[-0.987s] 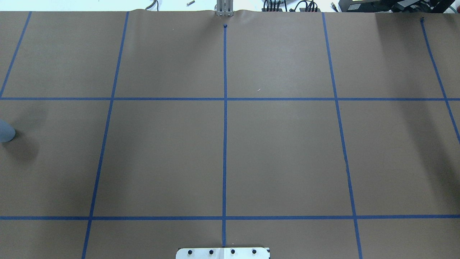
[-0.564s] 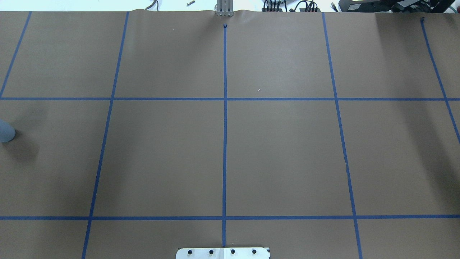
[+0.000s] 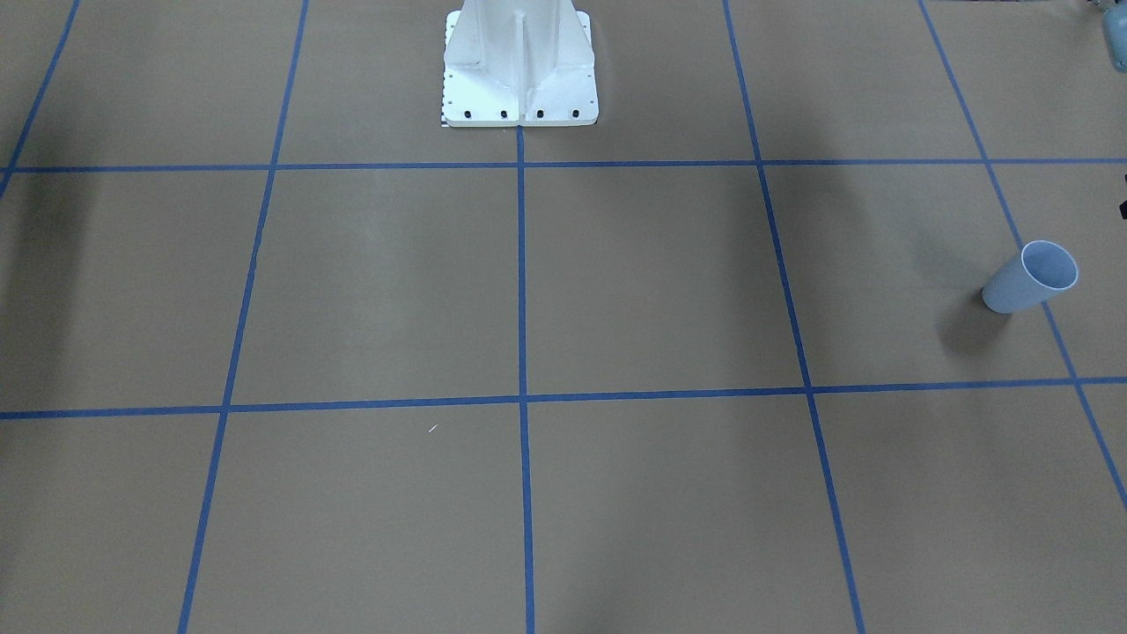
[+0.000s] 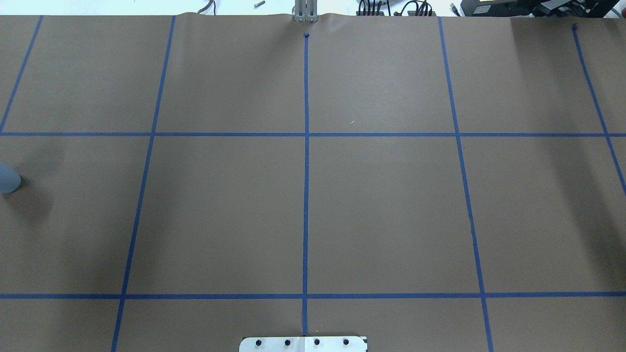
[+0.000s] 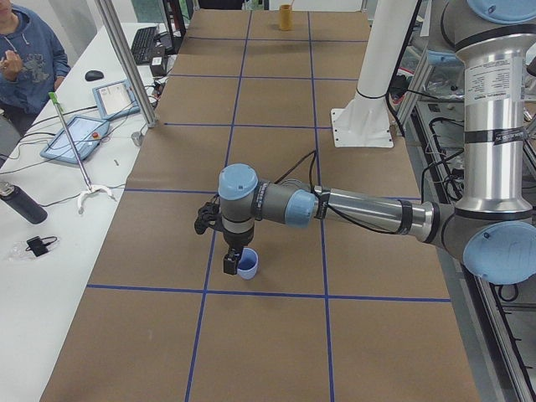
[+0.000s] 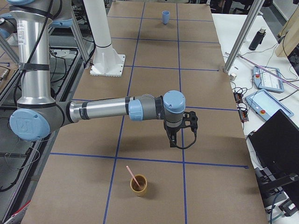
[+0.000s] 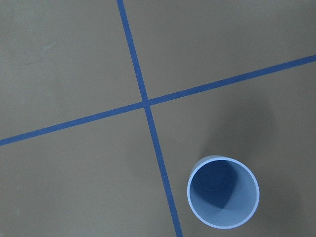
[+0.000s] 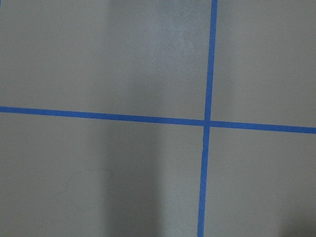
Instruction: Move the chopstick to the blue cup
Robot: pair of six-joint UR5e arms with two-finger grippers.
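Observation:
My left gripper is to go to the blue cup next and close on the cup's rim (image 3: 1065, 249) (image 7: 194, 209), on the side by the nearby blue tape line.
The blue cup (image 3: 1030, 277) stands upright on the brown paper, open and empty, seen from above in the left wrist view (image 7: 223, 192) and cut by the left edge of the overhead view (image 4: 7, 178). In the exterior left view my left gripper (image 5: 230, 262) hangs right beside the blue cup (image 5: 247, 266); I cannot tell whether it is open or shut. The pale pink chopstick (image 6: 132, 176) leans inside a tan cup (image 6: 138, 185). My right gripper (image 6: 172, 141) points down over the paper, up and to the right of that cup in this view; I cannot tell its state either.
The white robot pedestal (image 3: 519, 70) is bolted at the table's middle edge. Blue tape lines (image 4: 306, 195) divide the paper into squares. A person (image 5: 25, 59), tablets (image 5: 75, 134) and a dark bottle (image 5: 21, 203) are at the side table, near an aluminium post (image 5: 126, 63).

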